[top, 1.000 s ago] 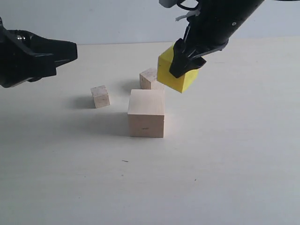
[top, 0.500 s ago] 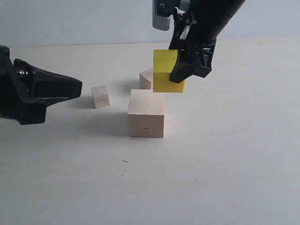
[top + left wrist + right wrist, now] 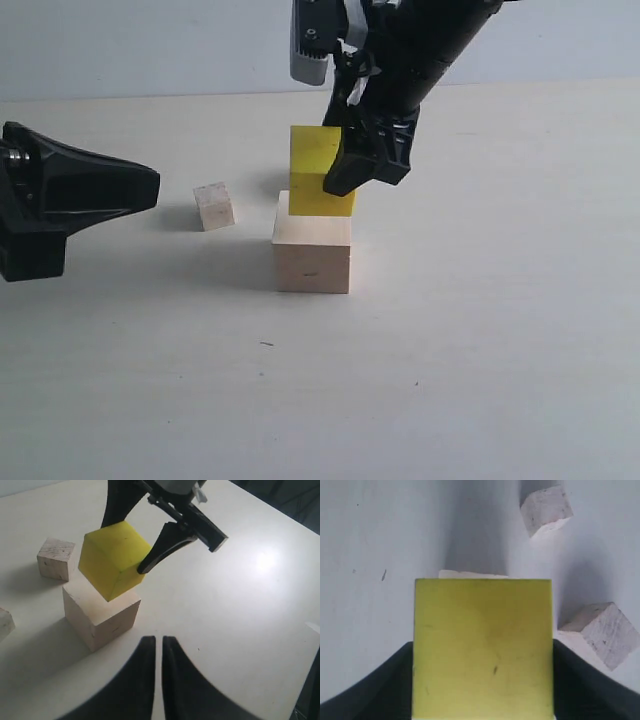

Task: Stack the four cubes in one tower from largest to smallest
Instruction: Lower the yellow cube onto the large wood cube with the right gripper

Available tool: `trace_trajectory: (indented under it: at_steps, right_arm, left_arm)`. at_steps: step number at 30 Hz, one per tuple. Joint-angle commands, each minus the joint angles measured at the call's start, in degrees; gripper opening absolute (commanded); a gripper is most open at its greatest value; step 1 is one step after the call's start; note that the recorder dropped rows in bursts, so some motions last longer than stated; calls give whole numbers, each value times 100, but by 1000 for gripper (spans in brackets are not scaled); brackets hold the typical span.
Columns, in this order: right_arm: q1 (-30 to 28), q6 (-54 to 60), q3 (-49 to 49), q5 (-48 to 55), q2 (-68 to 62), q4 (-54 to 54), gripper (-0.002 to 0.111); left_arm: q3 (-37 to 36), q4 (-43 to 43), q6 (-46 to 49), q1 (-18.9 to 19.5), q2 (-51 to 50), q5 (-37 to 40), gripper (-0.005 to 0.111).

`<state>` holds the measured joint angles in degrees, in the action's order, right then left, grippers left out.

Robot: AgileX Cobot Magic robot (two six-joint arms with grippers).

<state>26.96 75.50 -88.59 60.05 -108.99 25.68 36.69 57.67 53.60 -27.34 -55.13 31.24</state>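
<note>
My right gripper needs to lower the bright yellow cube next, which will set it down on top of the large pale wood cube [image 3: 315, 220].
My right gripper [image 3: 335, 178] is shut on the bright yellow cube [image 3: 318, 170] and holds it right over the top of the large pale wood cube [image 3: 312, 255]; whether they touch cannot be told. In the right wrist view the yellow cube [image 3: 482, 645] fills the space between the fingers, with a sliver of the large cube [image 3: 470, 574] past it. One small speckled cube [image 3: 214, 205] lies left of the large one. The other small cube [image 3: 56, 558] is hidden in the exterior view, behind the yellow cube. My left gripper [image 3: 150, 185] hovers at the left, shut and empty [image 3: 159, 642].
Both small cubes [image 3: 546, 509] [image 3: 602, 630] show beyond the yellow cube in the right wrist view. The pale table [image 3: 480, 350] stretches in front and to the right of the large cube. A light wall bounds the far edge.
My right gripper carried the yellow cube left and down, from right of the large cube to over its top, levelling it. The left gripper shifted toward the near side and slightly down.
</note>
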Motion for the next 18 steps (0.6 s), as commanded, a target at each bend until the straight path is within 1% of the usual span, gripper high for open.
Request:
trace_trajectory:
  at_steps: [1,18]
  right_arm:
    - [70,42,-49,-263,-71,-94,0]
    - [70,-70,-49,-296,-311,-42,0]
  left_arm:
    - [-13,-208,-180,10,44,129,8]
    - [-13,-268,-201,10,44,111,8]
